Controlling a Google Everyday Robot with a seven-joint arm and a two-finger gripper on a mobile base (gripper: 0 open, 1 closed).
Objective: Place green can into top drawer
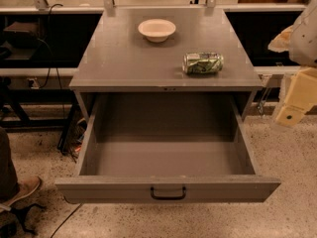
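The green can is next, and my gripper needs to go to it and close on its end farther from the white bowl (216, 62).
The green can (203, 63) lies on its side on the grey cabinet top (124, 58), near the front right. It is dented, shiny green and silver. The top drawer (167, 187) below it is pulled fully out, and nothing shows inside it. Its flat front panel has a small black handle (168, 193) at the middle. My gripper (293, 108) hangs at the right edge of the view, beside and to the right of the cabinet. It is higher than the cabinet top, apart from the can, and holds nothing.
A white round bowl (157, 29) sits at the back middle of the cabinet top. A person's shoe (22, 188) and cables are on the speckled floor at the left. Dark shelving and a rail run behind the cabinet.
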